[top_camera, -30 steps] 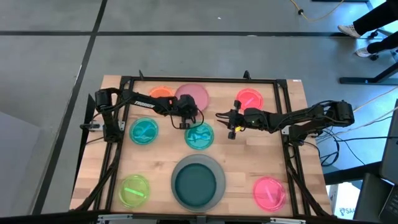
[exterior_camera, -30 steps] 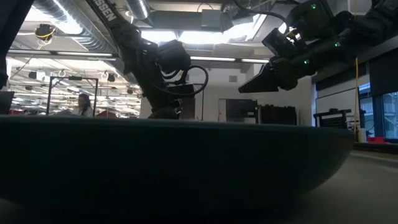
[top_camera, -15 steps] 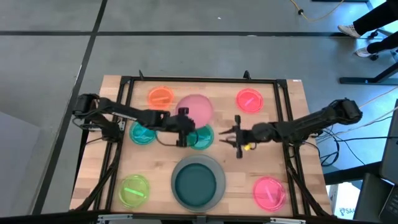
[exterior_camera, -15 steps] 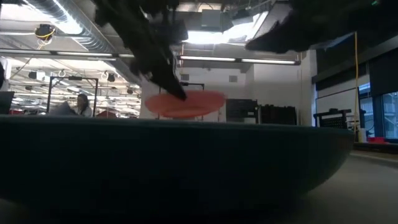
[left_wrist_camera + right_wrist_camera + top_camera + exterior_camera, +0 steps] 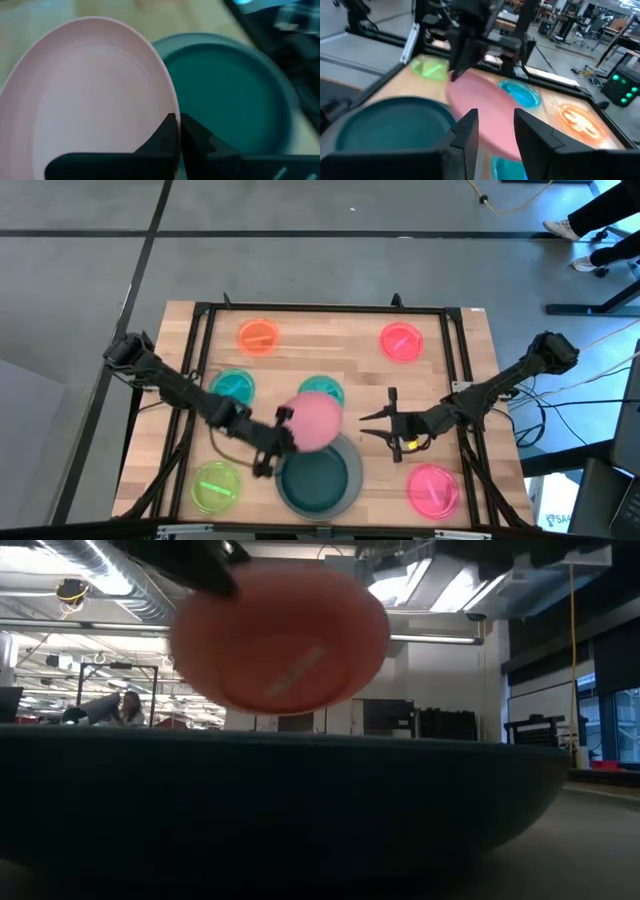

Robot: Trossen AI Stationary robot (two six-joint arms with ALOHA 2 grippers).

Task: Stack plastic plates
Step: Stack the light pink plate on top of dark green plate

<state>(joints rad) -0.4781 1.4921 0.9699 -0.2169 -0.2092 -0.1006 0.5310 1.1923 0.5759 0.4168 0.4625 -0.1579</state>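
Note:
I need to use my left gripper to set the pale pink plate down inside the dark teal plate (image 5: 318, 465) (image 5: 222, 99).
My left gripper (image 5: 283, 421) is shut on the pale pink plate (image 5: 318, 420), which hovers tilted over the far rim of the dark teal plate (image 5: 318, 477). The teal plate is nested in the large grey plate (image 5: 284, 490). The low view shows the pink plate (image 5: 280, 640) in the air above the dark plate's rim (image 5: 300, 790). My right gripper (image 5: 372, 425) is open, just right of the pink plate, touching nothing. Small plates lie flat on the wood: orange (image 5: 258, 335), hot-pink (image 5: 400, 340), teal (image 5: 232, 387), lime-green (image 5: 215, 485). A second teal one (image 5: 325, 387) is half hidden. My left gripper pinches the pale pink plate's rim (image 5: 169, 107) between its two fingers (image 5: 167, 135), on the edge facing the table's left. The fingers come in from the left, slanting toward the near edge. The plate is lifted clear and tilted, its hollow side facing the wrist camera.
A second hot-pink plate (image 5: 432, 488) lies near the table's near right corner. A black frame (image 5: 320, 308) borders the wooden table. In the right wrist view the left arm (image 5: 470, 30) stands behind the pink plate (image 5: 485, 120). People show in the room beyond.
My left gripper has lifted the pale pink plate off the table's far middle. It has carried the plate toward the near edge, over a small teal plate, until it tips above the grey and dark teal plates. My right gripper has also moved toward the near edge, staying open.

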